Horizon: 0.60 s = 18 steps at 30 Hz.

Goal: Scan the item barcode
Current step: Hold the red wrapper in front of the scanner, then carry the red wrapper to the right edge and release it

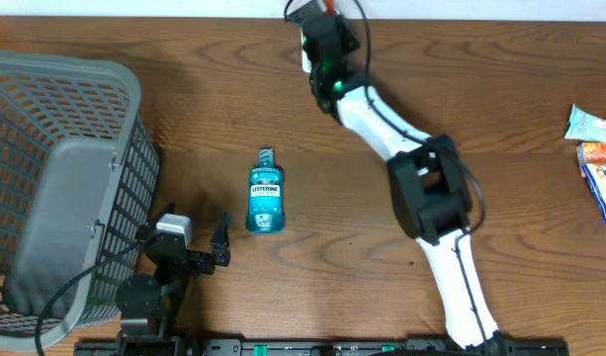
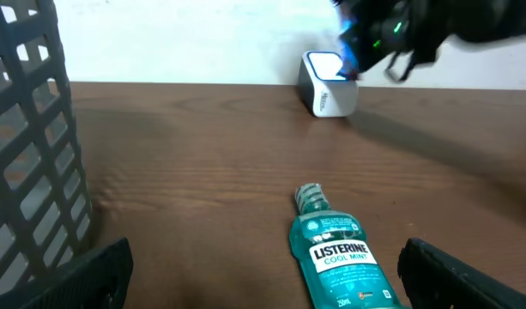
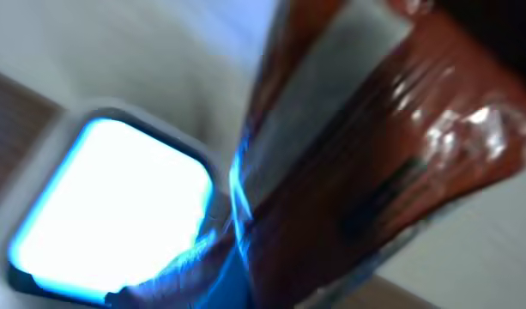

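The robot's right gripper should set the red-brown packet down on the wooden table [image 1: 555,131], close beside the light blue snack packet.
A shiny red-brown packet [image 3: 374,146] fills the right wrist view, held close beside the scanner's lit blue-white window [image 3: 117,202], and blue light falls on its edge. My right gripper [image 1: 322,20] reaches to the far edge of the table and is shut on the packet, just over the white scanner [image 1: 306,51]. The packet hides its fingers in the wrist view. The left wrist view shows the scanner [image 2: 328,84] far off, with the right arm above it. My left gripper [image 1: 189,242] rests at the near left, open and holding nothing.
A teal Listerine bottle [image 1: 265,198] lies on the wooden table just ahead of the left gripper, cap pointing away [image 2: 335,257]. A grey mesh basket [image 1: 55,148] stands at the left. A few snack packets [image 1: 594,148] lie at the right edge.
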### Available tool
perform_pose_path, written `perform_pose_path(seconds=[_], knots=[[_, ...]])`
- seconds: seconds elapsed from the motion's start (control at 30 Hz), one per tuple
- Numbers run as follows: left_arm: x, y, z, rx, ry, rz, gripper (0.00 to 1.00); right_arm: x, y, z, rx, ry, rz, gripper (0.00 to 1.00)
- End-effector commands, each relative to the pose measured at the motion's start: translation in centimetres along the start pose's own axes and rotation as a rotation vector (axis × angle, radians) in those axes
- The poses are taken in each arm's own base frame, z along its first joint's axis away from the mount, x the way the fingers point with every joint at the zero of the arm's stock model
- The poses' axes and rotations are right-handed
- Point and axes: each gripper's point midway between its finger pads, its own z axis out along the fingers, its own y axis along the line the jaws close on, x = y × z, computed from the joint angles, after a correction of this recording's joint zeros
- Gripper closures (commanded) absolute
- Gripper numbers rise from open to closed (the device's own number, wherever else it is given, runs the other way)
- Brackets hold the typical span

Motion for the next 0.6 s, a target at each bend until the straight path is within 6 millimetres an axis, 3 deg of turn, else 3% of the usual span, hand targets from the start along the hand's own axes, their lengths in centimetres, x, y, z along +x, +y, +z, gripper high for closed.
perform_pose_path(seconds=[0.0,0.13,0.23,0.43,0.57], knots=[[1.3,0.1,0.2,-0.001,0.037,-0.004,0.02,-0.6,-12.7,-2.6,0.254,0.123,0.049,0.99],[1.3,0.1,0.2,0.000,0.037,-0.004,0.02,5.2,-17.9,-2.7,0.304,0.339,-0.039,0.99],[1.3,0.1,0.2,0.000,0.037,-0.004,0.02,10.4,-21.4,-1.9,0.332,0.464,0.019,0.99],[1.3,0.1,0.2,0.000,0.037,-0.004,0.02,23.9,-27.4,-1.3,0.352,0.711,0.156,0.99],[1.3,0.1,0.2,-0.001,0.036,-0.003,0.02,32.6,-29.9,-2.6,0.356,0.865,0.187,0.99]])
